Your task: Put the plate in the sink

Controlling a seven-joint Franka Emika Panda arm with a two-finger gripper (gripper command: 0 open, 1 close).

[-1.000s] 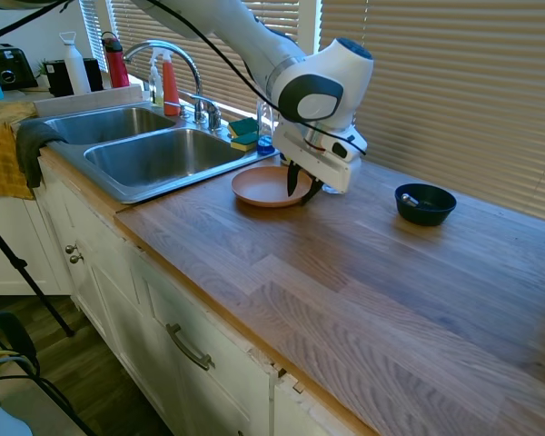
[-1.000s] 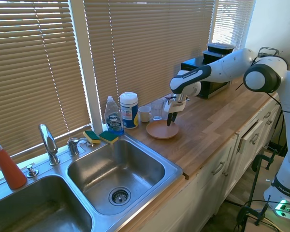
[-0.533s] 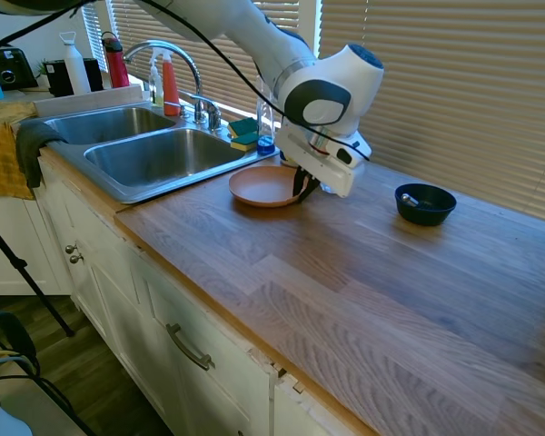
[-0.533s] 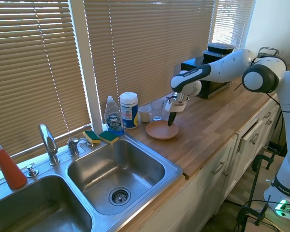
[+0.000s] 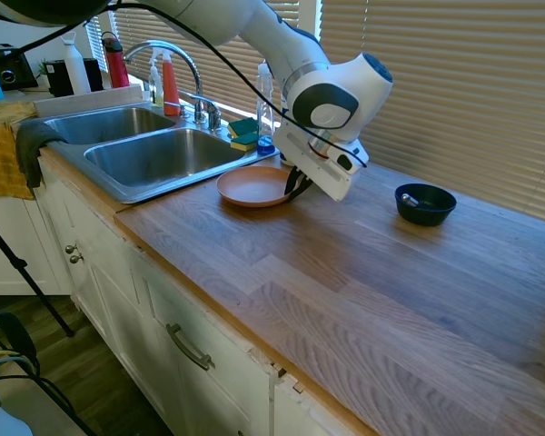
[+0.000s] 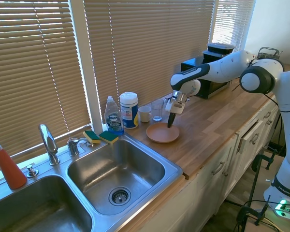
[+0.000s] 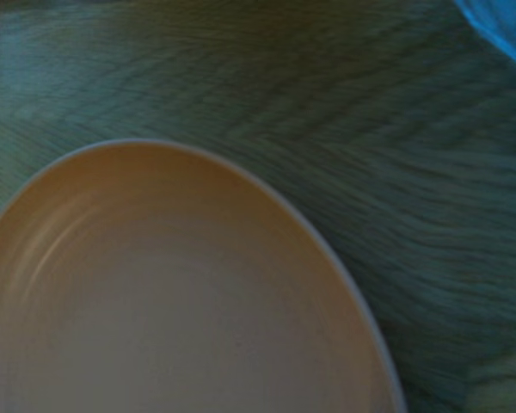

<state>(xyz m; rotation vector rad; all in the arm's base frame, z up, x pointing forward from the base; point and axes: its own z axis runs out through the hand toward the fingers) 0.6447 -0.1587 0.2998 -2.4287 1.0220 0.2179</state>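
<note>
The plate, now at the wooden counter beside the sink, will be let go by my gripper down in the sink's near basin (image 5: 152, 175), close to the basin's front side.
The terracotta-orange plate (image 5: 250, 186) (image 6: 162, 133) is on or just above the wooden counter just beside the sink's near basin, and it fills the lower left of the wrist view (image 7: 172, 292). My gripper (image 5: 295, 184) (image 6: 170, 123) points down at the plate's rim on the side away from the sink and is shut on that rim. The stainless double-basin sink (image 5: 134, 192) (image 6: 174, 169) starts a short way past the plate's other edge. I cannot tell whether the plate rests on the wood or hangs just above it.
A dark blue bowl (image 5: 425, 203) sits further along the counter. Behind the plate stand sponges (image 6: 100, 137), a dish soap bottle (image 6: 114, 116), a white canister (image 6: 129, 109), a cup (image 6: 145, 114) and a glass (image 6: 157, 109). The faucet (image 6: 47, 140) rises behind the basins.
The gripper has carried the plate along the counter toward the sink, and the wrist has tilted a little. The plate now lies closer to the basin's rim.
</note>
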